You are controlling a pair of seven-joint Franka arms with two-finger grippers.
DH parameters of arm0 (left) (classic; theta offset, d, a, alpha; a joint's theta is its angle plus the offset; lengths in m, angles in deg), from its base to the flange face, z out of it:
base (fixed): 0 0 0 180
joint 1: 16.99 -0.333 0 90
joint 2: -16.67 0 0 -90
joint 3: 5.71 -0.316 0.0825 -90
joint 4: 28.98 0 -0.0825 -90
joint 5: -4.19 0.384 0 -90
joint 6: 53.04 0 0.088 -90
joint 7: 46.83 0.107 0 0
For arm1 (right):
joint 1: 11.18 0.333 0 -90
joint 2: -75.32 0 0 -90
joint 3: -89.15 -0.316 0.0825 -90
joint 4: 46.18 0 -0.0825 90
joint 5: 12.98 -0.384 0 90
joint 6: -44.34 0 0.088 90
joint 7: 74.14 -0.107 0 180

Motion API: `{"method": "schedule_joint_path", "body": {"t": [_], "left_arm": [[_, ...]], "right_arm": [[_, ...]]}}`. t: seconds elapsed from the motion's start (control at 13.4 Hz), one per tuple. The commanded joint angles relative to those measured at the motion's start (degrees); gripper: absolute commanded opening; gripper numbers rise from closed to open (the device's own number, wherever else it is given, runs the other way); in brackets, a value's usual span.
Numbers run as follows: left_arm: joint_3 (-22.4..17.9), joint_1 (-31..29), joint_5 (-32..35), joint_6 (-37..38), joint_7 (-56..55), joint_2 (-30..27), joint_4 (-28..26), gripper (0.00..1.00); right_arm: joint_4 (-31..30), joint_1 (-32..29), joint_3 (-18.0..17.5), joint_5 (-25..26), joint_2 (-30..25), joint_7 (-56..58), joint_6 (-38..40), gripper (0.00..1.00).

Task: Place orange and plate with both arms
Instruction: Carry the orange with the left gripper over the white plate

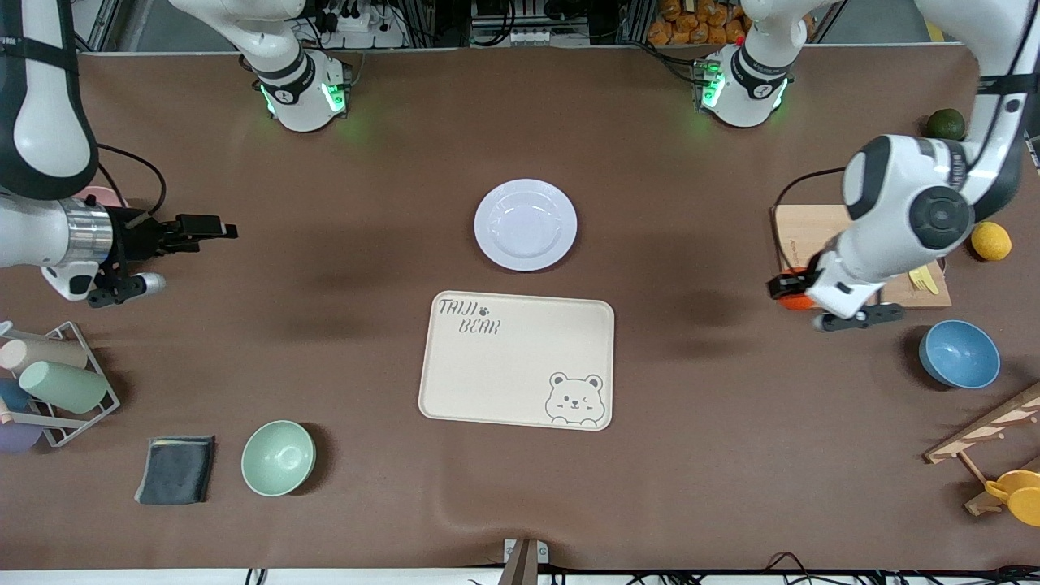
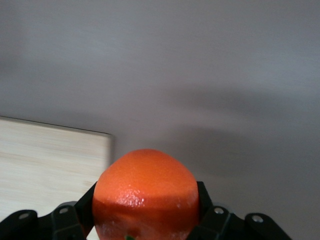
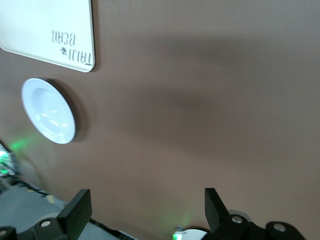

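I need to let go of the orange with my left gripper near the middle of the white plate (image 1: 526, 224), which is closer to my base than the cream bear tray.
My left gripper (image 1: 786, 291) is shut on the orange (image 1: 799, 301), a small red-orange fruit held in the air over the corner of a wooden cutting board (image 1: 804, 231). In the left wrist view the orange (image 2: 145, 192) fills the space between the black fingers (image 2: 207, 210), with the board (image 2: 50, 165) below. The white plate (image 1: 526, 224) lies at the table's middle, just farther from the front camera than the cream bear tray (image 1: 517, 359). My right gripper (image 1: 213, 228) hangs open and empty over bare table at the right arm's end. Its wrist view shows the plate (image 3: 48, 111) and the tray (image 3: 50, 30) far off.
A pale green bowl (image 1: 278, 457) and a grey cloth (image 1: 175, 469) lie near the front edge. A wire rack of cups (image 1: 57, 382) stands at the right arm's end. A blue bowl (image 1: 959, 353), a lemon (image 1: 991, 240), a dark green fruit (image 1: 946, 123) and a wooden rack (image 1: 987, 431) sit at the left arm's end.
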Motion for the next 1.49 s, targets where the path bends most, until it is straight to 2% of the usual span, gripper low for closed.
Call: {"method": "schedule_joint_path", "body": {"t": [0.0,0.07,0.22,0.37,0.52,0.67,0.97,1.12,1.27,1.42], "left_arm": [[6.08,1.87,-2.68,1.23,-8.09,0.97,2.37,0.0],[7.5,3.62,-3.03,1.23,-11.96,1.05,2.81,0.0],[8.39,9.67,-3.12,1.41,-20.74,2.1,3.87,0.0],[8.3,17.31,-2.95,1.32,-31.8,5.69,6.05,0.0],[8.3,23.03,-2.25,1.23,-42.62,9.56,10.0,0.0],[8.13,27.87,-1.9,0.54,-48.27,12.82,12.04,0.0],[8.04,34.38,-0.23,-5.09,-59.07,18.0,11.25,0.0],[8.04,36.5,4.41,-6.41,-63.48,21.17,11.16,0.0],[7.95,37.3,7.58,-9.12,-66.48,24.33,11.43,0.0],[7.95,37.47,7.95,-11.5,-66.84,25.75,11.43,0.0]], "right_arm": [[-5.36,-2.02,-0.84,-3.31,-1.33,0.75,-2.61,1.0],[-6.5,-2.02,-0.84,-3.83,-1.24,0.76,-2.96,1.0],[-9.49,-2.11,-0.84,-8.04,-1.24,2.85,-4.28,1.0],[-11.51,-1.85,-0.76,-11.65,-1.33,4.45,-5.16,1.0],[-13.71,-0.8,-0.93,-12.71,-1.24,4.45,-8.05,1.0],[-17.39,0.7,-0.93,-18.13,-1.15,4.8,-11.22,1.0],[-22.67,8.07,-0.93,-27.98,-0.81,5.15,-18.67,1.0],[-24.7,12.29,-0.93,-30.46,-0.8,5.15,-24.47,1.0],[-25.58,13.45,-0.93,-33.01,-0.54,7.24,-25.9,1.0],[-26.46,13.71,-0.93,-36.69,0.07,9.54,-26.35,1.0]]}}
